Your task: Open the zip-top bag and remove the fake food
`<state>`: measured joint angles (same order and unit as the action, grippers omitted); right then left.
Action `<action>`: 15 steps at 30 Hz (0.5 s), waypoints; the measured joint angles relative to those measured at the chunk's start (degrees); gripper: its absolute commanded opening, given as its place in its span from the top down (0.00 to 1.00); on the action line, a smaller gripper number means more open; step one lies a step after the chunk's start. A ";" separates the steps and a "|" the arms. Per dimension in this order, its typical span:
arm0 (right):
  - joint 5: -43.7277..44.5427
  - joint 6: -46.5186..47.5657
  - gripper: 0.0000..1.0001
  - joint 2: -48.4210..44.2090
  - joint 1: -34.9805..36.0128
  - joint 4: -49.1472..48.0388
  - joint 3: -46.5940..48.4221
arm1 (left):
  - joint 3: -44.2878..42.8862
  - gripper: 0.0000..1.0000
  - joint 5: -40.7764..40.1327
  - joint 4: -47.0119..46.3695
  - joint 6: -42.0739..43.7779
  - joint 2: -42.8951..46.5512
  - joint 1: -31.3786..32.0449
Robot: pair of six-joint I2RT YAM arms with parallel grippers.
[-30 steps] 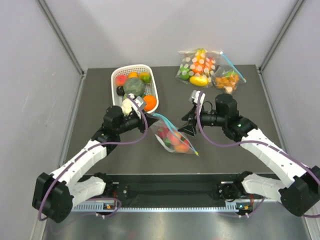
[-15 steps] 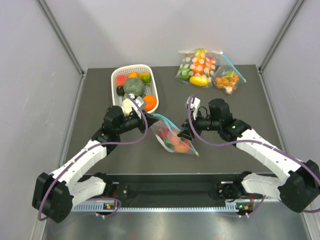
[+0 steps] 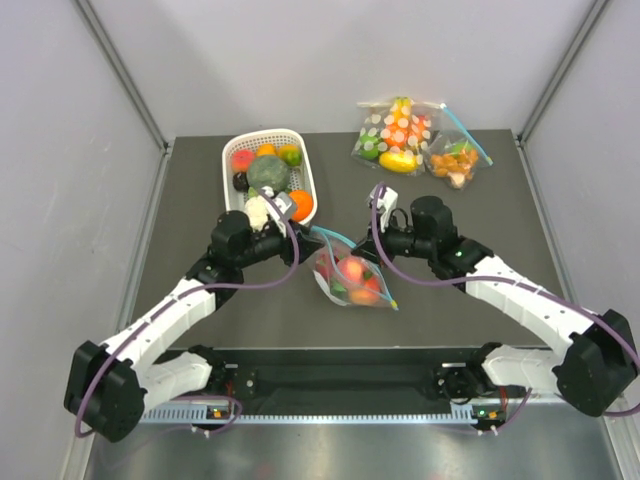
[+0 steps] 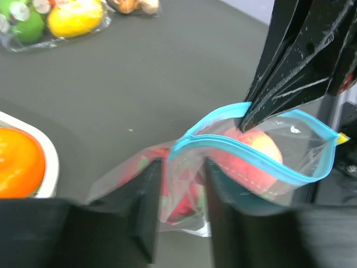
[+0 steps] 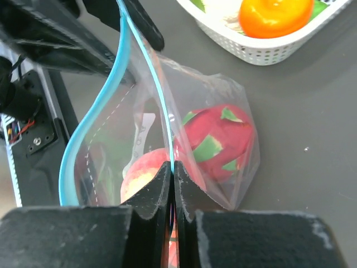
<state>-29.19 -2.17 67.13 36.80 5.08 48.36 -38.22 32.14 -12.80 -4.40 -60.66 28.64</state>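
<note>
The bag's teal strip has its near edge across the peach, so next I pinch that near edge with my left gripper and spread the bag's opening before reaching in.
The zip-top bag (image 3: 352, 282) lies mid-table, its teal strip (image 4: 251, 153) bowed apart so the mouth gapes. Inside is the fake food: a pink-red dragon fruit (image 5: 220, 139), a peach (image 5: 142, 173) and a white tag. My right gripper (image 5: 172, 167) is shut on one lip of the teal strip, also seen from above (image 3: 373, 255). My left gripper (image 4: 181, 170) stands open at the strip's other end (image 3: 306, 233). Clear plastic hangs loose between its fingers (image 4: 148, 190).
A white basket (image 3: 308, 172) with a green cabbage, an orange and other toy produce stands behind the left gripper. A polka-dot clear bag (image 3: 395, 135) and a small bag of orange pieces (image 3: 455, 160) lie at the back right. Grey walls flank the table.
My right gripper has moved left onto the bag and shut on the teal strip. My left gripper, earlier shut at the strip's end, has opened. The bag's mouth now gapes.
</note>
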 measured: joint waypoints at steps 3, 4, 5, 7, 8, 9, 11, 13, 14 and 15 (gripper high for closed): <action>1.92 -1.55 1.00 0.24 0.02 -0.50 0.00 | -0.85 0.38 -2.49 0.61 -0.90 0.07 0.61; 2.73 -2.21 1.00 0.26 0.07 -1.07 0.00 | -1.25 0.36 -3.87 1.01 -1.38 0.28 1.05; 3.26 -2.64 1.00 0.26 0.07 -1.46 0.00 | -1.49 0.36 -5.29 1.27 -1.81 0.61 1.49; 4.46 -3.56 1.00 0.26 0.11 -2.43 0.00 | -2.29 0.34 -9.35 2.93 -2.97 2.01 2.73; 5.09 -4.07 1.00 0.26 0.11 -2.71 0.00 | -2.75 0.34 -11.50 3.78 -3.63 2.93 3.52; 5.62 -4.42 1.00 0.26 0.11 -2.89 0.00 | -3.28 0.34 -14.10 4.83 -4.66 4.02 4.37; 6.49 -4.98 1.00 0.35 0.11 -3.13 0.00 | -4.22 0.34 -19.15 6.43 -7.37 6.32 6.08; 7.23 -5.42 1.00 0.59 0.11 -3.41 0.00 | -4.79 0.34 -22.73 7.58 -10.93 8.28 7.21; 7.56 -5.55 1.00 0.79 0.11 -3.50 0.00 | -4.85 0.34 -23.82 7.76 -12.94 9.03 7.58; 7.78 -5.64 1.00 0.96 0.11 -3.56 0.00 | -4.85 0.34 -24.74 7.91 -14.64 9.51 7.89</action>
<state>-21.41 -7.81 68.10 36.91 1.52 48.36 -43.07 7.40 -4.89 -19.05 -51.16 36.53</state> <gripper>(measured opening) 0.008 0.660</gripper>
